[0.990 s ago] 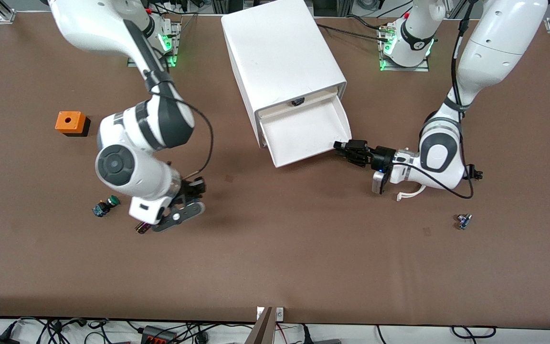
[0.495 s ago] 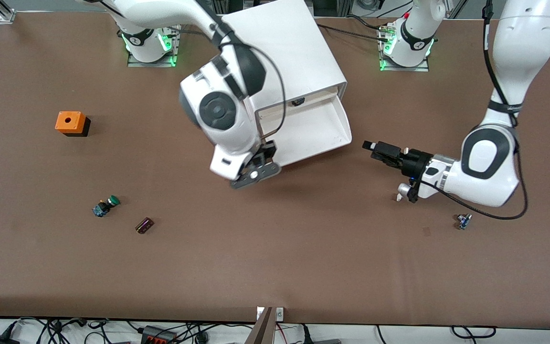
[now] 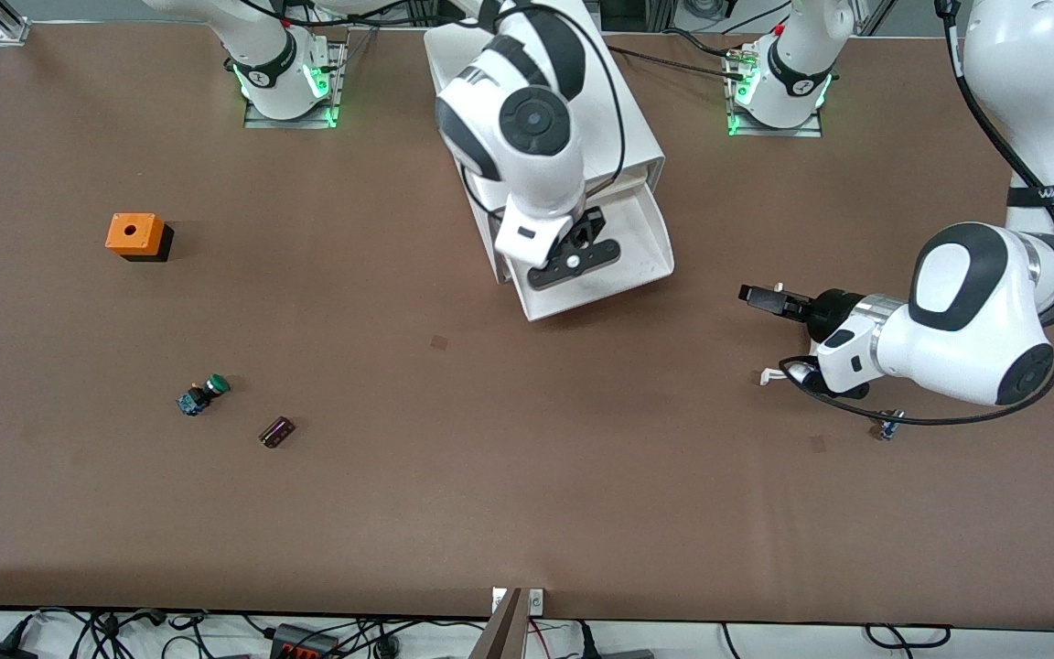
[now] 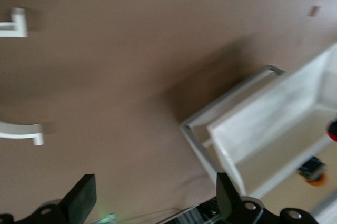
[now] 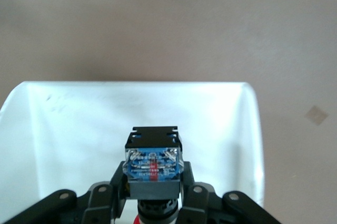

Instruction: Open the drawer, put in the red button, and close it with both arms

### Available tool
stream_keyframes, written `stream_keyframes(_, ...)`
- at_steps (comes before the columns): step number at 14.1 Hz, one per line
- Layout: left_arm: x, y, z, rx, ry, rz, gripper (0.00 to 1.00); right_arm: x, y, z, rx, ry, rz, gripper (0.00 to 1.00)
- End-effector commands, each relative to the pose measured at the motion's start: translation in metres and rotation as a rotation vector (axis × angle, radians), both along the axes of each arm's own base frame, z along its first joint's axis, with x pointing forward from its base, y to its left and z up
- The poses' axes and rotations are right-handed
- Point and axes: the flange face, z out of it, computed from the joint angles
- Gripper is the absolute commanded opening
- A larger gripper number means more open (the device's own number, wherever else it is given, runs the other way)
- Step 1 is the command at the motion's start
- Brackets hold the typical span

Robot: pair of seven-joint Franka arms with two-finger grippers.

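Note:
The robot's right gripper needs to release the red button on the open drawer's white bottom, just behind the drawer's front side [image 3: 586,274] [image 5: 148,155].
The drawer [image 3: 648,245] stands pulled out of the white cabinet [image 3: 623,119], just under the top drawer. My right gripper [image 3: 573,253] hangs over the open drawer and is shut on the red button [image 5: 153,165]. In the right wrist view the button's blue-and-black body shows between the fingers of my right gripper [image 5: 153,190], with the white drawer floor [image 5: 73,129] below. The button is hidden by the hand in the front view. My left gripper [image 3: 758,297] is open and empty, high over the table beside the drawer toward the left arm's end. In the left wrist view the left gripper [image 4: 152,208] faces the drawer [image 4: 274,129].
A green-capped button [image 3: 202,394] and a small dark block [image 3: 276,431] lie toward the right arm's end, nearer the camera. An orange box [image 3: 134,235] sits farther back there. A small blue part [image 3: 888,426] and a white clip [image 3: 769,375] lie by the left arm.
My right arm has swung from beside the green button to over the open drawer with the button. My left gripper has drawn back from the drawer's front edge toward the left arm's end.

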Motion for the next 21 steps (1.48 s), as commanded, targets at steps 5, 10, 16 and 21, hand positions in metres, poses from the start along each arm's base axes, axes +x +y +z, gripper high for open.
stream_keyframes(5,0.004,-0.003,0.005,0.120,-0.061,-0.047,1.00,-0.014,0.022,-0.035,-0.035,-0.004,-0.094,0.00)
stream_keyframes(10,0.004,-0.004,0.007,0.120,-0.061,-0.048,1.00,-0.005,0.026,-0.057,-0.011,-0.025,-0.145,0.00)
stream_keyframes(16,0.002,-0.007,0.015,0.120,-0.060,-0.031,1.00,-0.007,0.026,-0.055,-0.027,-0.039,-0.132,1.00)
stream_keyframes(21,-0.002,-0.035,0.024,0.122,-0.072,-0.044,1.00,0.049,-0.028,0.020,-0.007,-0.147,-0.234,1.00)
